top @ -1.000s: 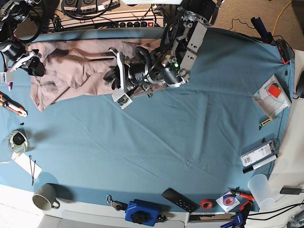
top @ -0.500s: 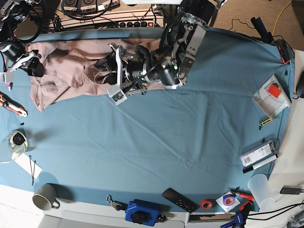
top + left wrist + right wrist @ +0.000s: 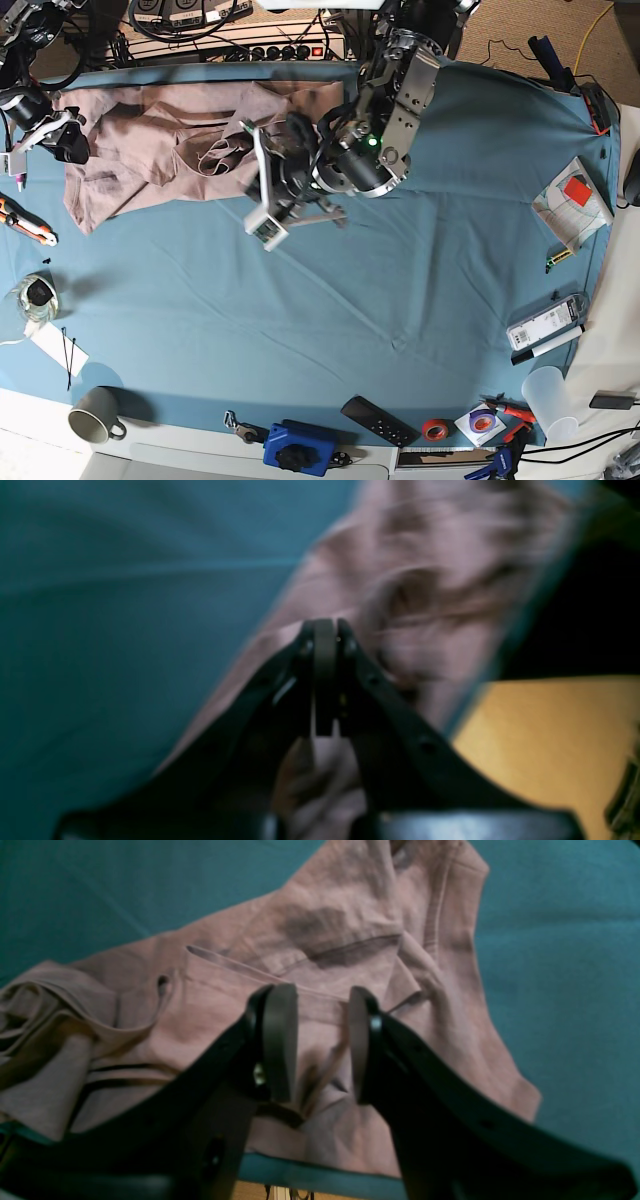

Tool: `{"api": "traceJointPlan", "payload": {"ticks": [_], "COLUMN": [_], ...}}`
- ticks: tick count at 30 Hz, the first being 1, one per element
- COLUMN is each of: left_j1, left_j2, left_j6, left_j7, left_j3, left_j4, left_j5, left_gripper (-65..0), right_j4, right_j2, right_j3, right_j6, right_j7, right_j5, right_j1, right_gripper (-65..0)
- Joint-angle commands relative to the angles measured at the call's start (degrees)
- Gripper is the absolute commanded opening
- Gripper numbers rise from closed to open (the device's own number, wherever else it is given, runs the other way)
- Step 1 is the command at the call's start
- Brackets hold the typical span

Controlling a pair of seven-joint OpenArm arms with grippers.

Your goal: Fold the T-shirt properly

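Note:
The robot's right gripper needs to grab the T-shirt by the middle of its outer edge (image 3: pixel 74 171) (image 3: pixel 459 990), at the end closest to the orange-handled tools.
The mauve-brown T-shirt (image 3: pixel 140 140) lies wrinkled and partly bunched at the table's far left. It also fills the right wrist view (image 3: pixel 350 940) and shows blurred in the left wrist view (image 3: pixel 440 580). My left gripper (image 3: pixel 240 140) is over the shirt's right half. In the left wrist view the left gripper (image 3: pixel 325 635) has its jaws together, with a bit of shirt fabric pinched between them. My right gripper (image 3: pixel 62 135) is at the shirt's left end. In the right wrist view the right gripper (image 3: pixel 320 1040) is open just above the cloth and holds nothing.
The blue table cover (image 3: pixel 400 280) spans the table. A mug (image 3: pixel 95 415), a blue device (image 3: pixel 300 447), a remote (image 3: pixel 378 420) and a red tape roll (image 3: pixel 433 430) line the front edge. A white box (image 3: pixel 545 325) and a cup (image 3: pixel 550 400) stand at the right. Orange-handled tools (image 3: pixel 25 222) lie at the left.
My left arm reached left over the shirt, then swung back a little and turned at the wrist, and a bunch of fabric has risen by its fingers. The right arm has not moved.

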State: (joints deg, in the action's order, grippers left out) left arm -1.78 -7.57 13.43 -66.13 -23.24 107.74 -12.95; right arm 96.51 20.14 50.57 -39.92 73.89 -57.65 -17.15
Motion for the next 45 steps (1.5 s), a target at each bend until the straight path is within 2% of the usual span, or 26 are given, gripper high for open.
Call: {"api": "traceJointPlan", "payload": {"ticks": [1,5,7,11,13,16,19,24,30,32,34,35,38,42,45], "left_j1": [-0.8,0.6,2.4,5.8,7.5,9.7,11.1,11.3,11.3,11.3,11.3,11.2,11.0,9.3,7.8], "left_j2": [-1.4,-1.4,-1.3,-1.0,-1.0,-1.0,-1.0,-1.2,-1.2,-1.4,-1.4,-1.4,-1.4,-1.4,-1.4], "left_j6": [-1.0,-4.7,-6.2,-6.3,-5.5,-1.7,1.0,2.4,3.2,3.2,5.2,6.2,5.6,2.9,3.2], "left_j7": [0.4,-3.1,-3.7,-5.1,-5.0,-4.0,0.6,6.7,7.1,8.8,9.7,9.7,8.6,2.1,-1.9], "left_j3": [-0.2,-0.2,-0.2,-0.2,-0.3,-0.3,-0.3,-0.3,-0.3,-0.3,-0.3,-0.4,-0.6,-0.6,-0.6], "left_j4": [1.2,1.2,1.2,1.2,1.2,1.1,0.8,-2.1,-7.0,-8.1,-8.9,-9.0,-9.2,-7.5,-2.2], "left_j5": [2.6,12.9,14.3,13.9,10.7,2.7,-3.8,-6.0,-11.0,-12.8,-12.0,-11.4,-10.7,-13.2,-14.0], "left_gripper": [-65.0,-65.0,-65.0,-65.0,-65.0,-65.0,-65.0,-65.0,-65.0,-65.0,-65.0,-65.0,-65.0,-65.0,-65.0], "right_j4": [1.0,1.0,1.0,1.0,1.0,1.0,1.0,1.0,1.0,1.0,1.0,1.0,1.0,1.0,1.0], "right_j2": [1.4,1.4,1.4,1.4,1.4,1.4,1.5,1.4,1.5,1.4,1.5,1.5,1.5,1.6,1.7], "right_j3": [0.5,0.5,0.5,0.5,0.5,0.5,0.5,0.5,0.5,0.5,0.5,0.5,0.5,0.7,1.7], "right_j6": [-0.1,-0.1,-0.1,-0.1,-0.1,-0.1,-0.1,-0.1,-0.1,-0.1,-0.1,-0.1,-0.1,-0.1,-0.1], "right_j7": [-1.5,-1.7,-2.1,-2.6,-3.3,-3.7,-3.7,-3.4,-3.5,-3.5,-3.5,-3.4,-3.4,-3.4,-3.5], "right_j5": [-1.0,-1.0,-1.0,-1.0,-1.0,-1.0,-1.0,-1.0,-1.5,-3.2,-5.0,-5.4,-5.3,-5.3,-5.3], "right_j1": [0.2,0.2,0.2,0.2,0.2,0.3,0.5,0.5,0.5,0.5,0.5,0.5,0.7,0.7,0.9], "right_gripper": [-46.7,-46.7,-46.7,-46.7,-46.7,-46.7,-46.7,-46.7,-46.7,-46.7,-46.7,-46.7,-46.7,-46.7,-46.7]}}
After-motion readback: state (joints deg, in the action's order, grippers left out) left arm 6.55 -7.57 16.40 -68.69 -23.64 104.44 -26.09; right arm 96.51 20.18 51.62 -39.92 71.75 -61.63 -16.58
